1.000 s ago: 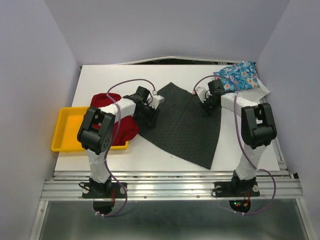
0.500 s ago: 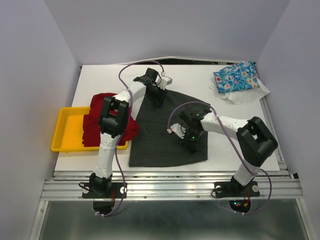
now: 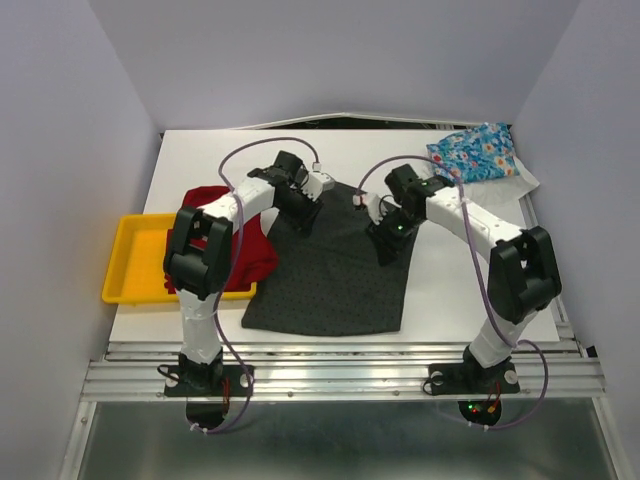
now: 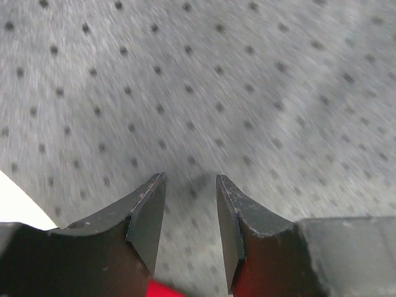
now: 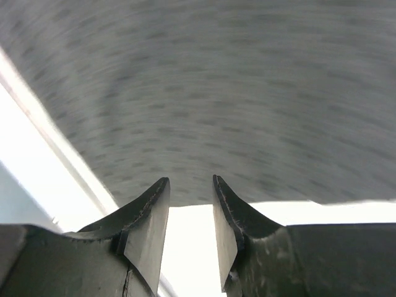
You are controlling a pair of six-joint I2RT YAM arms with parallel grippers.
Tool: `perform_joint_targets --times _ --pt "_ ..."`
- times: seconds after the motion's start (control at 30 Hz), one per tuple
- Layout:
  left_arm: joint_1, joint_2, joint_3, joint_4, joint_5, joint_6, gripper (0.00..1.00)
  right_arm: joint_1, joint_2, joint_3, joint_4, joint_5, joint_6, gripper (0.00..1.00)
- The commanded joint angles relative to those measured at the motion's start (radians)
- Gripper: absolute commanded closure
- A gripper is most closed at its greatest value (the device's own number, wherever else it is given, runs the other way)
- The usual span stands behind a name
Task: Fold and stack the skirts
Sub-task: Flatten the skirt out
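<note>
I will next use my left gripper to grab the dark grey dotted skirt's far edge (image 3: 328, 183), at the corner on the red skirt's side.
The dark grey dotted skirt (image 3: 335, 280) lies flat in the middle of the table, its front edge near the table's front. My left gripper (image 3: 305, 215) hangs over its far left corner, jaws apart with nothing between them; dotted cloth (image 4: 204, 86), a bit of white table and a bit of the red skirt show under the left gripper (image 4: 190, 176). My right gripper (image 3: 385, 250) is at the skirt's right edge, open and empty. Under the right gripper (image 5: 190, 179) is white table, with grey cloth (image 5: 216, 93) just ahead. The red skirt (image 3: 258, 252) is bunched at the left. The blue floral skirt (image 3: 475, 152) sits at the back right.
A yellow tray (image 3: 130, 265) stands at the table's left edge, with the red skirt spilling over its right side. White paper (image 3: 490, 190) lies under the floral skirt. Both arms' cables arch above the grey skirt.
The grey skirt went from a wide diagonal spread to a narrower piece nearer the front. The left gripper rose a little near the far edge. The right gripper moved from the skirt's back right part toward the front left.
</note>
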Motion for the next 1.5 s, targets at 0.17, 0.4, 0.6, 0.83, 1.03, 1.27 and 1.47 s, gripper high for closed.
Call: perform_joint_targets --times 0.17,0.4,0.6,0.83,1.03,1.27,1.47 --pt "-0.023 -0.198 -0.140 0.071 0.013 -0.005 0.51 -0.101 0.076 0.046 0.116 0.213 0.071 0.62" --pt "-0.092 -0.178 -0.302 0.103 -0.053 0.057 0.51 -0.221 0.166 -0.073 0.201 0.334 -0.042 0.64" --pt "-0.173 -0.144 -0.356 0.076 -0.061 0.113 0.59 -0.230 0.172 -0.124 0.235 0.382 -0.113 0.64" --pt "-0.374 -0.181 -0.448 0.002 0.100 0.165 0.66 -0.230 0.088 -0.207 0.195 0.356 -0.214 0.64" --pt "-0.392 -0.211 -0.410 -0.064 0.143 0.215 0.69 -0.230 0.039 -0.228 0.089 0.224 -0.271 0.63" --pt "-0.282 -0.248 -0.113 -0.277 0.182 0.365 0.49 -0.239 -0.026 -0.023 0.003 0.111 -0.269 0.56" --pt "-0.124 -0.160 0.167 -0.383 0.179 0.408 0.48 -0.281 0.059 0.272 -0.041 0.060 -0.253 0.53"
